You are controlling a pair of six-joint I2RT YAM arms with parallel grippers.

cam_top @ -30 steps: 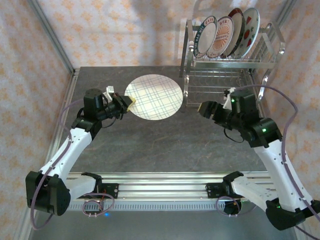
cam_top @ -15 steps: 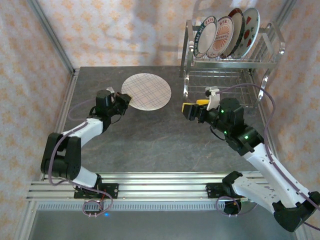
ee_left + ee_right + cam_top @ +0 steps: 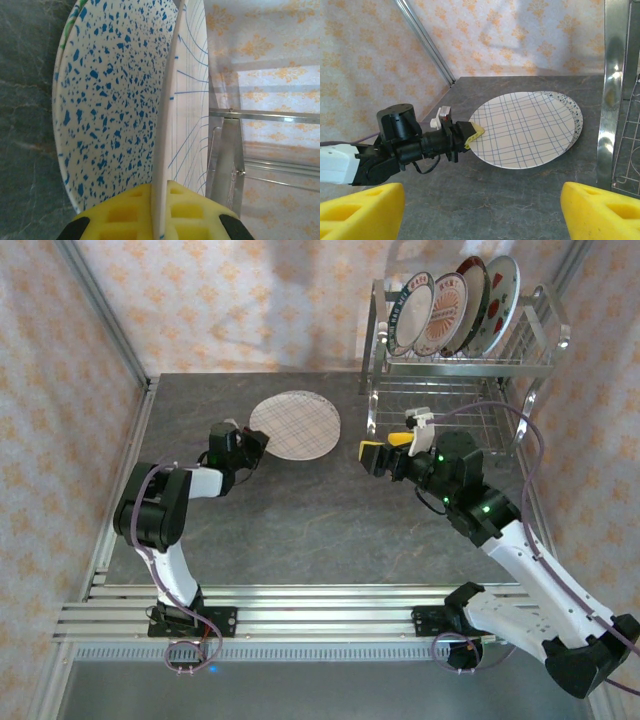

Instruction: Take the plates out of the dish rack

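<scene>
My left gripper will let go of the plaid plate, flat on top of the blue-speckled plate [image 3: 297, 424] [image 3: 137, 70] on the table.
The pale plaid plate [image 3: 296, 424] lies low over the table [image 3: 300, 530], on top of a blue-speckled plate [image 3: 110, 100] whose edge peeks out at the right [image 3: 576, 114]. My left gripper [image 3: 256, 441] is shut on the plaid plate's near-left rim, its yellow pads [image 3: 120, 215] pinching the white edge. The plaid plate's face [image 3: 192, 100] is seen edge-on in the left wrist view, and from the right wrist it is a full disc [image 3: 522, 130]. My right gripper [image 3: 385, 452] hangs open and empty in front of the dish rack [image 3: 520, 365]. Several plates [image 3: 442, 313] stand in the rack's upper slots.
A chrome rack leg [image 3: 615, 90] stands just right of the plate stack. The left arm [image 3: 160, 510] is folded along the table's left side. Patterned walls close off the back and both sides. Open tabletop lies between the two arms.
The left arm has lowered the plaid plate from up near the camera down onto the speckled plate and folded in. The right gripper has swung left away from the rack and opened slightly wider.
</scene>
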